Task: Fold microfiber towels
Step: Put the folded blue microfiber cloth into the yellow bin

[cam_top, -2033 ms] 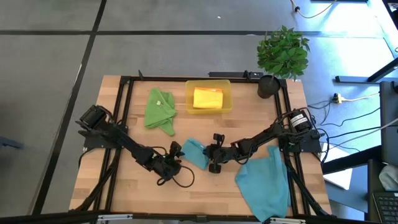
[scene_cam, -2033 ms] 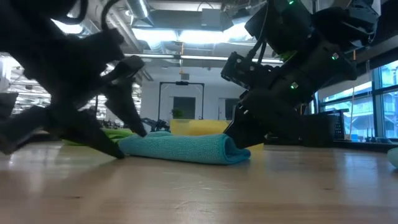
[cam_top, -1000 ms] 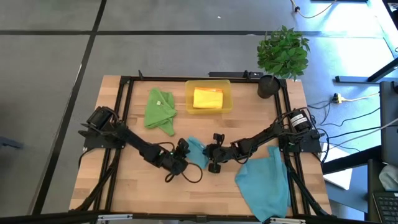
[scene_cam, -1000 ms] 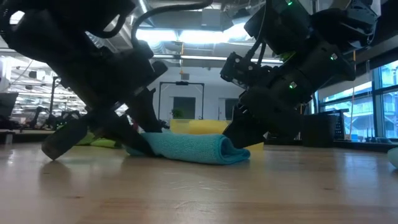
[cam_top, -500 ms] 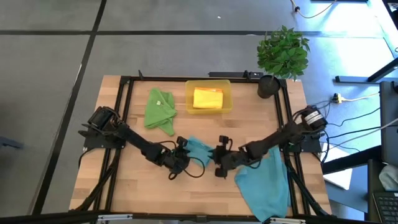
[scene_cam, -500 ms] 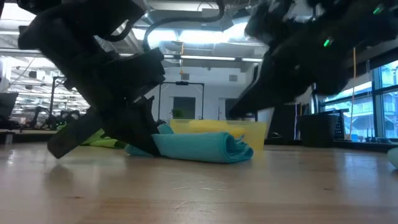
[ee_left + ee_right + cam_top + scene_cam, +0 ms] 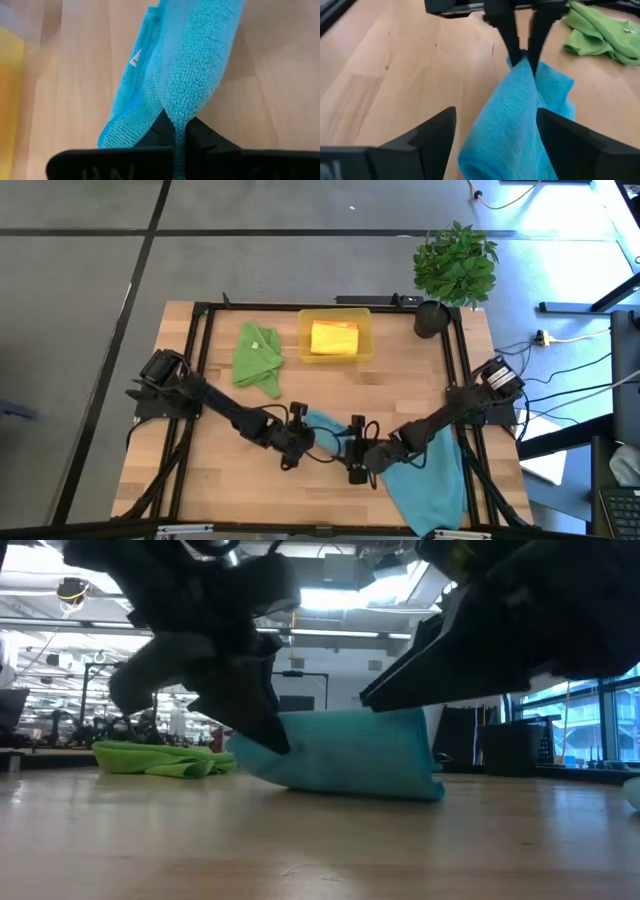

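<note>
Next, I open my left gripper, which pinches the folded teal towel inward of its loose end, and take that end [image 7: 243, 751] before both grippers lift the towel.
A folded teal towel [image 7: 325, 427] is at the table's middle, with my left gripper [image 7: 305, 436] shut on its left end. In the low view the towel [image 7: 350, 752] stands raised on its long edge. My right gripper [image 7: 496, 112] is open, with one finger on either side of the towel's other end [image 7: 512, 135]. A second teal towel [image 7: 430, 475] lies spread at the near right. A green towel [image 7: 257, 358] lies crumpled at the far left. A yellow towel [image 7: 333, 338] sits in the yellow tray [image 7: 304, 352]. My left gripper pinches the folded towel's end [image 7: 176, 117] between its two fingers, several layers together. The fingers slant down from the table's left and lie along the towel. That end is lifted, and the towel's lower edge [image 7: 400, 790] rests on the table. Whether my right gripper's open fingers touch the towel, I cannot tell.
A potted plant [image 7: 455, 265] stands at the far right corner. Black frame rails [image 7: 195, 370] run along the table's sides. Bare wood [image 7: 230, 480] lies at the near left.
My left gripper has shut on the folded teal towel's left end, rolled, and risen a little toward the right, and the towel has tipped from lying flat up onto its edge. My right gripper has opened, let go of the towel and drawn back toward the near edge.
</note>
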